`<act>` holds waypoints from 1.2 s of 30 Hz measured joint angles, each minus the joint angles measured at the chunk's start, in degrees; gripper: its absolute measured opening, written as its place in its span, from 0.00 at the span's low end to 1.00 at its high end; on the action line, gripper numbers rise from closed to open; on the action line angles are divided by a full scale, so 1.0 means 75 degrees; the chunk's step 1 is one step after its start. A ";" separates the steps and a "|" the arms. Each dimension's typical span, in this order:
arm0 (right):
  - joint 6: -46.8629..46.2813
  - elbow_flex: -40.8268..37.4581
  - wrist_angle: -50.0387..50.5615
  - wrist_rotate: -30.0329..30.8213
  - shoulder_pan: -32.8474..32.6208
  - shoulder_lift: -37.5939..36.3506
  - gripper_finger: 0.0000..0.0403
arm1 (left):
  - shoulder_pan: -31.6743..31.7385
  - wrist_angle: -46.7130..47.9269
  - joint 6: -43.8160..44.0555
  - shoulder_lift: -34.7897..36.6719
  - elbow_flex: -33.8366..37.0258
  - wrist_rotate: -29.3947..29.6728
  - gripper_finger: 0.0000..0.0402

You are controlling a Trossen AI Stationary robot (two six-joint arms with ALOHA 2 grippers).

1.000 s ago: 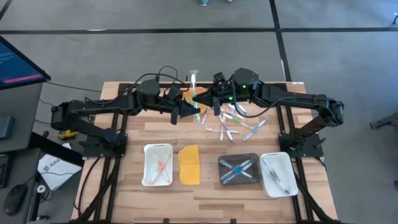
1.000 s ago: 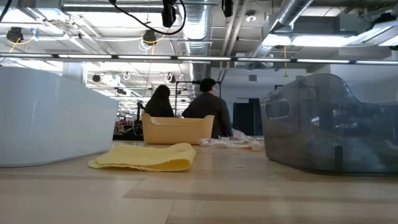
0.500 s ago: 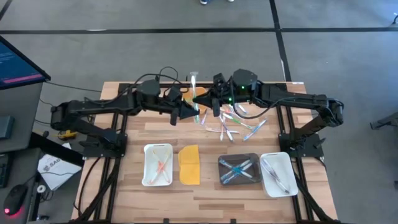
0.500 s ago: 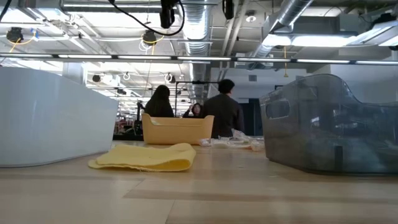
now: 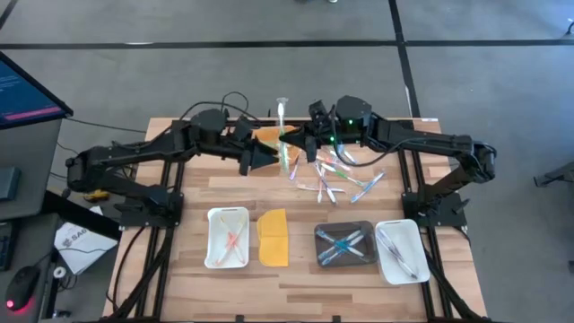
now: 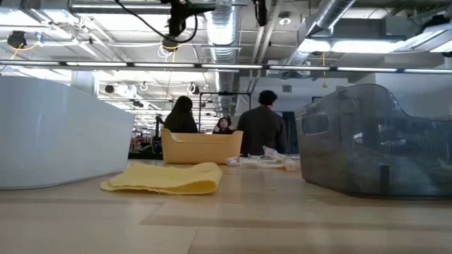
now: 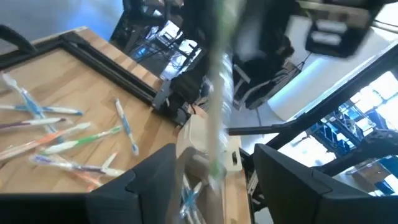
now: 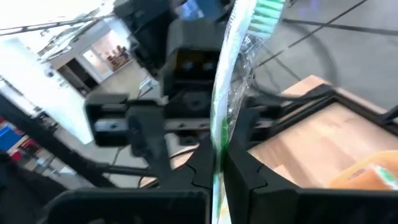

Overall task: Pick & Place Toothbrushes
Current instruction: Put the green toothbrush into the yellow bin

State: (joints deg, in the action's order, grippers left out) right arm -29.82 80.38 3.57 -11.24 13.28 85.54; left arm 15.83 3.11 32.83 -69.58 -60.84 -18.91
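Next, my right gripper releases the wrapped green toothbrush inside the yellow-orange tray [image 5: 276,145] at the far middle of the table.
A green toothbrush [image 5: 282,126] in a clear wrapper is held above the table's far middle, with my right gripper [image 5: 294,144] shut on it. Its bristle head [image 8: 267,9] points toward the far edge. My left gripper [image 5: 266,158] stands open just left of it. In the left wrist view the toothbrush [image 7: 219,93] shows beyond the spread fingers, untouched. Several loose toothbrushes [image 5: 336,175] lie flat on the table under and right of the grippers. My right gripper pinches the wrapped toothbrush's handle [image 8: 217,146] between its two fingers, below the brush's middle. The fingers come about level from the table's right side and lie across the brush. The brush is lifted clear of the table, head toward the far edge.
Along the near side stand a white tray [image 5: 227,238] with pink-orange brushes, a folded yellow cloth [image 5: 273,238], a dark tray [image 5: 345,245] with blue ones and a white tray [image 5: 399,251]. A yellow-orange tray [image 5: 267,136] sits at the far middle. People stand in the room beyond.
My left gripper has let go of the green toothbrush and drawn back toward the table's left edge. The toothbrush stays in my right gripper, which has kept its place.
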 joint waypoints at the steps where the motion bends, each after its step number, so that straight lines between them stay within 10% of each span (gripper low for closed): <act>1: 0.0003 0.0000 -0.0011 0.0003 0.0068 0.0000 0.01 | 0.0069 0.0034 -0.0008 0.0046 0.0002 -0.0011 0.54; 16: 0.1149 0.0919 0.0230 -0.0303 0.0913 0.1903 0.01 | 0.0770 0.2954 -0.1033 0.1176 -0.0002 0.1116 0.47; 27: 0.4929 0.5656 0.5277 0.0317 0.1284 0.4831 0.01 | 0.0671 0.4559 -0.1106 0.1803 -0.0002 0.1153 0.45; 36: 0.7131 0.6819 0.7063 0.0341 0.1363 0.6247 0.01 | 0.0671 0.5258 -0.0828 0.3026 -0.0002 0.1780 0.45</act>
State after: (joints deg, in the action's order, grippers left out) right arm 23.66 131.52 56.55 -8.69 23.50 132.39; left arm 20.86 42.55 26.62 -46.89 -60.86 -5.56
